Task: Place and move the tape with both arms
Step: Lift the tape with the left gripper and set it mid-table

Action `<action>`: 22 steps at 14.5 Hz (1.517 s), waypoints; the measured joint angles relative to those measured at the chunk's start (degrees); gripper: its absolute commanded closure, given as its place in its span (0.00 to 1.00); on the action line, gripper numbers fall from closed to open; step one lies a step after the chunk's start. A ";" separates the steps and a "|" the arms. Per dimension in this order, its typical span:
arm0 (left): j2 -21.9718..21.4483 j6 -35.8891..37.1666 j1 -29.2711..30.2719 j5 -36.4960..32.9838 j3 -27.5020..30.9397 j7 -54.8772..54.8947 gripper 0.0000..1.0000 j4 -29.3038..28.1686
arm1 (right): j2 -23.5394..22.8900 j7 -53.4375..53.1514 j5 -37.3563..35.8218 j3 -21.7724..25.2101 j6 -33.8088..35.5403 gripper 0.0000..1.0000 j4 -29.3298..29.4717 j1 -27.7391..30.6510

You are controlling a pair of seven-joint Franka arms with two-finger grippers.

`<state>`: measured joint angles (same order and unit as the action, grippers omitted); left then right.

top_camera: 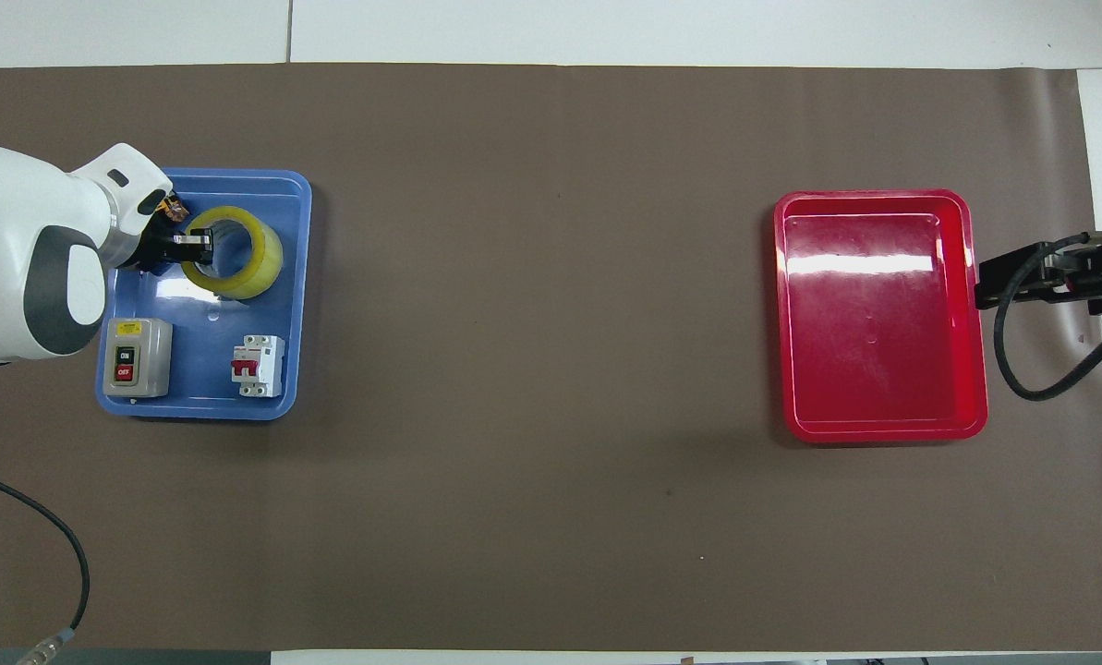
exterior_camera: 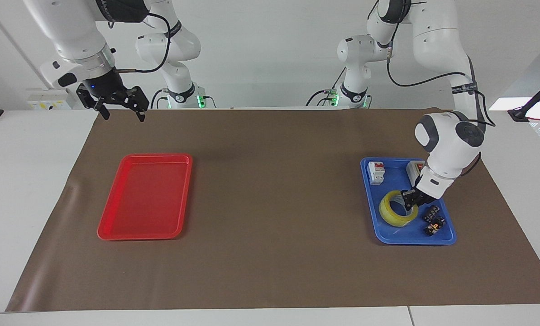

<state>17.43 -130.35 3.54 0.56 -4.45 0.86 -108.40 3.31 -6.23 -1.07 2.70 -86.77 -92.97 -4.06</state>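
Observation:
Next, I let go of the yellow tape roll with my left gripper on the brown mat [top_camera: 529, 314] between the blue and red trays.
The yellow tape roll [exterior_camera: 394, 211] [top_camera: 253, 266] is in the blue tray [exterior_camera: 387, 235] [top_camera: 201, 392] at the left arm's end of the table. My left gripper [exterior_camera: 410, 198] [top_camera: 192, 242] is shut on the roll's wall, one finger inside the core ring. The roll is tilted, its gripped side raised off the tray floor. My right gripper [exterior_camera: 122, 115] [top_camera: 989, 284] is open and empty, waiting in the air beside the red tray [exterior_camera: 145, 194] [top_camera: 883, 314].
The blue tray also holds a grey switch box [exterior_camera: 415, 169] [top_camera: 135, 356], a white circuit breaker [exterior_camera: 376, 173] [top_camera: 257, 365] and a small black and orange part [exterior_camera: 434, 220] [top_camera: 174, 211]. A brown mat [exterior_camera: 274, 181] covers the table. The bases and lower links of my two white arms stand at the back.

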 measured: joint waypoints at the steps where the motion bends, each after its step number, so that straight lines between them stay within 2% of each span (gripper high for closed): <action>1: -1.26 2.78 -0.50 0.00 -0.06 -0.69 1.00 0.87 | 0.00 0.00 0.00 0.00 0.00 0.00 0.00 0.00; 5: -5.24 9.18 -6.89 -1.08 -0.31 -11.63 1.00 2.19 | 0.00 0.00 0.00 0.00 0.00 0.00 0.00 0.00; 11: -5.02 7.05 -24.86 -4.20 -0.72 -40.54 1.00 0.09 | 0.00 0.00 0.00 0.00 0.00 0.00 0.00 0.00; 16: -0.95 1.25 -34.82 -10.90 -0.74 -57.79 1.00 -0.02 | 0.00 0.00 0.00 0.00 0.00 0.00 0.00 0.00; 19: 2.42 -2.05 -36.95 -12.05 -0.73 -60.56 1.00 0.01 | 0.00 0.00 0.00 0.00 0.00 0.00 0.00 0.00; 22: 3.98 -3.09 -37.31 -12.17 -0.73 -60.56 1.00 -0.03 | 0.00 0.00 0.00 0.00 0.00 0.00 0.00 0.00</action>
<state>21.41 -133.43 -33.78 -11.61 -5.18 -59.70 -108.43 3.31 -6.23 -1.07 2.70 -86.77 -92.97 -4.06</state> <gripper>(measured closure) 0.789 0.000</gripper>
